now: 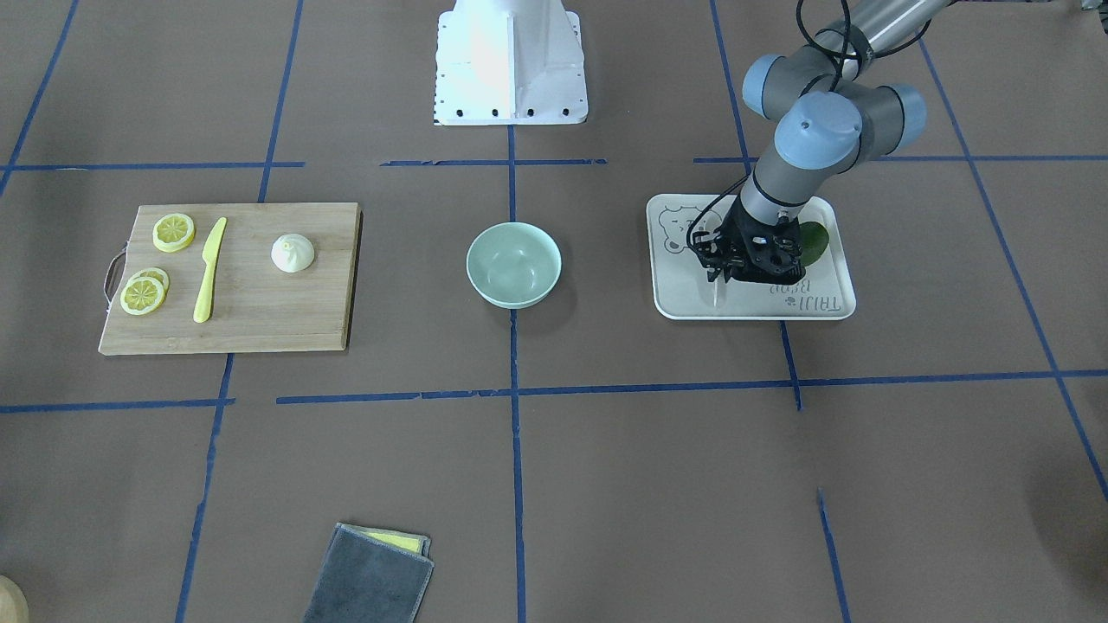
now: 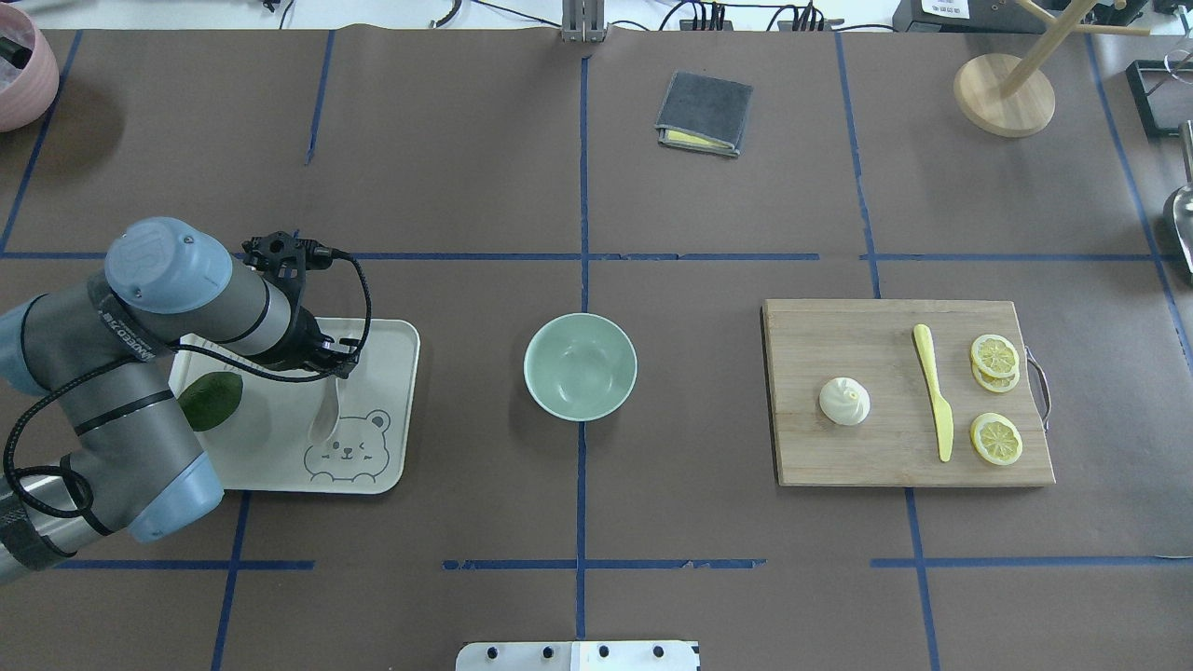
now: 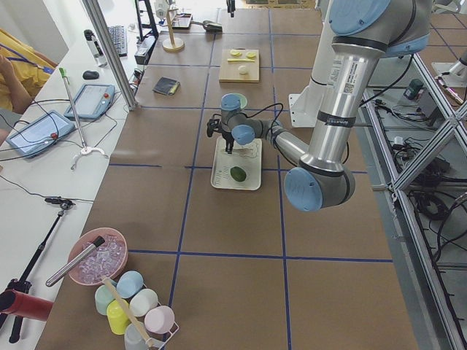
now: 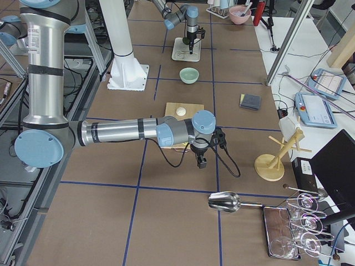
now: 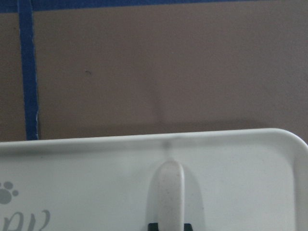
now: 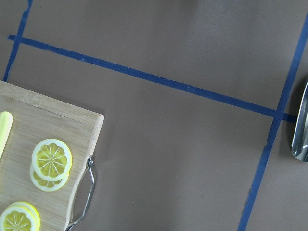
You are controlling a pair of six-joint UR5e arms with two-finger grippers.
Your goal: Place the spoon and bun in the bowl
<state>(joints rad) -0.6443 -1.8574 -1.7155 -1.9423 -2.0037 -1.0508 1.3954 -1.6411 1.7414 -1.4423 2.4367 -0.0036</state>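
Note:
Next, I let go of the pale spoon with my left gripper inside the mint-green bowl (image 1: pixel 531 264), toward the side that faces the bear-print tray.
The pale spoon (image 2: pixel 324 419) lies on the beige bear-print tray (image 2: pixel 377 359), with its handle end toward the tray's far rim. My left gripper (image 2: pixel 333 373) stands straight down over it. In the left wrist view the spoon's handle (image 5: pixel 168 192) sits between the two dark fingertips, which touch its sides. The mint-green bowl (image 2: pixel 580 365) is empty at the table's middle. The white bun (image 2: pixel 844 402) sits on the wooden cutting board (image 2: pixel 839 457). My right gripper (image 4: pixel 199 162) hangs over bare table beyond the board's handle end; I cannot tell whether it is open or shut.
A dark green avocado (image 2: pixel 211 401) lies on the tray beside the left arm. A yellow knife (image 2: pixel 935 391) and lemon slices (image 2: pixel 994 356) share the board with the bun. A grey cloth (image 2: pixel 704 112) lies at the far side. A metal scoop (image 6: pixel 301 125) lies near the right gripper.

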